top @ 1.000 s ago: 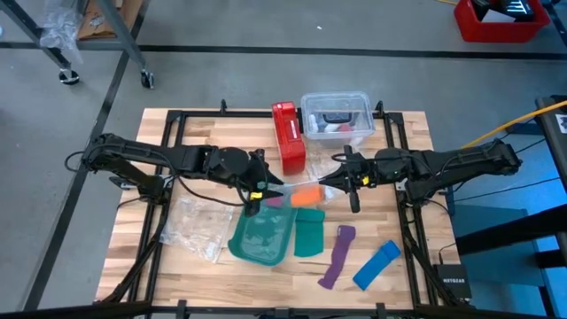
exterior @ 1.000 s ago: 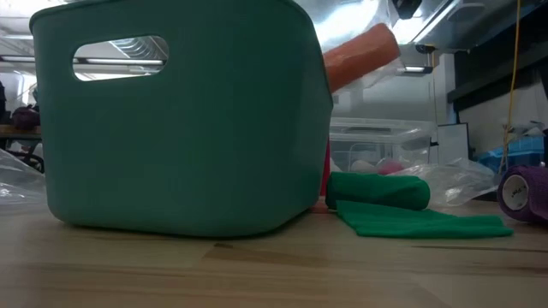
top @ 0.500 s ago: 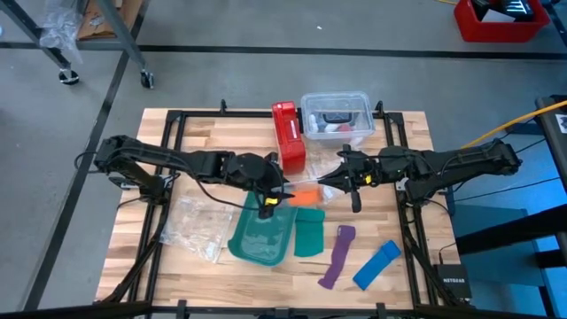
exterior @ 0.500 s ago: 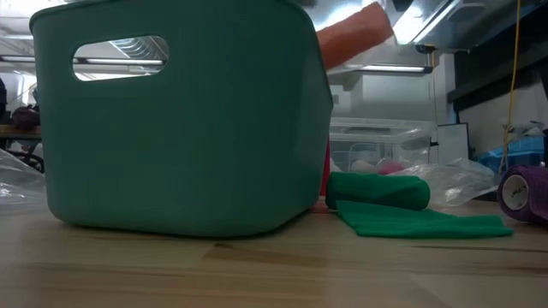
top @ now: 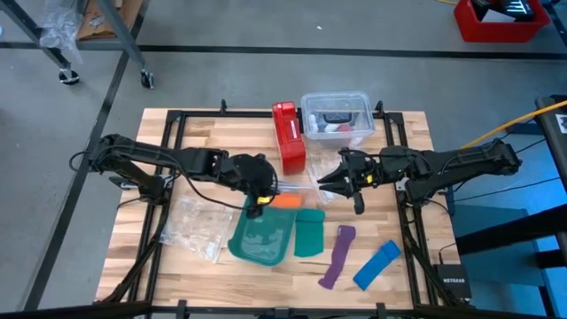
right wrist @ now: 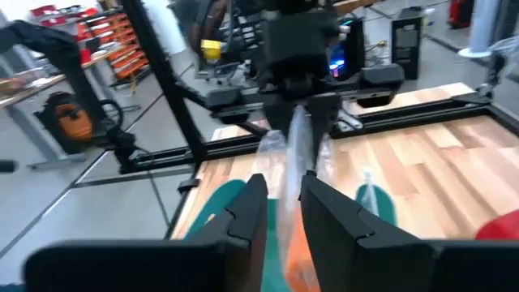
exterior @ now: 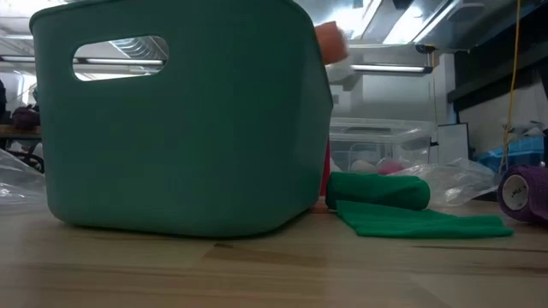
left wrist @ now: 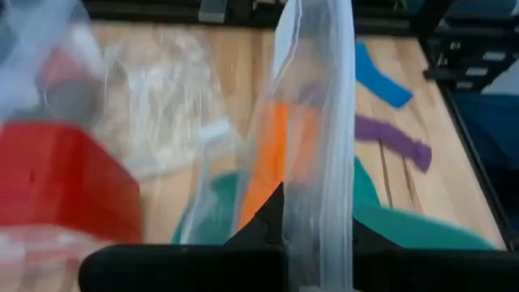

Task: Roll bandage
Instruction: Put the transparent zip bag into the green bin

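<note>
I should use my left gripper to let go of the clear bag with the orange bandage inside the far end of the green basket (top: 276,204) (left wrist: 225,221).
The orange bandage (top: 285,202) sits inside a clear plastic bag (left wrist: 316,122), held in the air over the far rim of the green basket (top: 261,237). My left gripper (top: 268,197) is shut on that bag, at the bag's left end. My right gripper (top: 324,182) stands open at the bag's right end, and the plastic (right wrist: 292,154) runs between its two fingers. In the low view only a tip of the bandage (exterior: 330,41) shows past the basket (exterior: 171,120). My left gripper pinches the clear bag's plastic (left wrist: 312,212) between its two fingers, right beside the bandage (left wrist: 268,162) inside it. The fingers come level from the table's left. The bag is lifted clear, stretching away from the fingers toward my right gripper. My right gripper has the bag's other end between its open fingers (right wrist: 247,207); whether they touch it I cannot tell.
A red box (top: 288,137) and a clear lidded tub (top: 337,115) stand at the far middle. A green bandage (top: 310,232), a purple strip (top: 337,255) and a blue strip (top: 376,264) lie to the right of the basket. Crumpled clear plastic (top: 197,226) lies to its left.
My left gripper has reached toward the bag and shut on it, then drawn back a little toward the table's left. My right gripper has opened and let go. The bag with the bandage has shifted leftward, over the basket's far rim.
</note>
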Robot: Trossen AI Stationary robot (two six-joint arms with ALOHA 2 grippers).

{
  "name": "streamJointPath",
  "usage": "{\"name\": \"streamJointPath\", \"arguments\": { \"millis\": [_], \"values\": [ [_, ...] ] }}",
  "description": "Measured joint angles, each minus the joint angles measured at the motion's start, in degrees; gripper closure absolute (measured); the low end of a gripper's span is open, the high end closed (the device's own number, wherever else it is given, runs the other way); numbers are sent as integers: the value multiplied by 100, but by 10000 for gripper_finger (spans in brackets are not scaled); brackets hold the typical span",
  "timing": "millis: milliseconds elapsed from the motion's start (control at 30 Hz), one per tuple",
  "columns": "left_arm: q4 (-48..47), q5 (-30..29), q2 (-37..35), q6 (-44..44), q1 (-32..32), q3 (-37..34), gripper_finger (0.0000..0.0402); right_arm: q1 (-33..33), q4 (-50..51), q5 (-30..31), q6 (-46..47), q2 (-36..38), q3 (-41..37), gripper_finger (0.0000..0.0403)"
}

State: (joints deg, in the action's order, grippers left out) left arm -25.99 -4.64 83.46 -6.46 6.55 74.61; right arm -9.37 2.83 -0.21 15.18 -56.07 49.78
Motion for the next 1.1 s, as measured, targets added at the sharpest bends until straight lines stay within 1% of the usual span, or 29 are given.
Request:
{"name": "streamJointPath", "arguments": {
  "millis": [167, 300, 500, 600, 833, 1100],
  "values": [
    [-933, 136, -48, -348, 82, 2, 401, 0, 16, -93, 0, 0, 0, 304],
    [-1429, 182, -50, -525, 224, 2, 401, 0, 22, -93, 0, 0, 0, 300],
    [-1480, 181, -54, -537, 340, -70, 401, 0, 23, -92, -2, 0, 0, 299],
    [-1338, 170, -54, -554, 358, -254, 401, 0, 22, -92, -2, 0, 2, 299],
    [-589, 161, -54, -464, 330, -967, 401, 0, 28, -91, -2, 0, 2, 299],
    [291, 149, -53, -348, -15, -1619, 401, 0, 26, -91, -2, 0, 2, 299]
  ]
}}
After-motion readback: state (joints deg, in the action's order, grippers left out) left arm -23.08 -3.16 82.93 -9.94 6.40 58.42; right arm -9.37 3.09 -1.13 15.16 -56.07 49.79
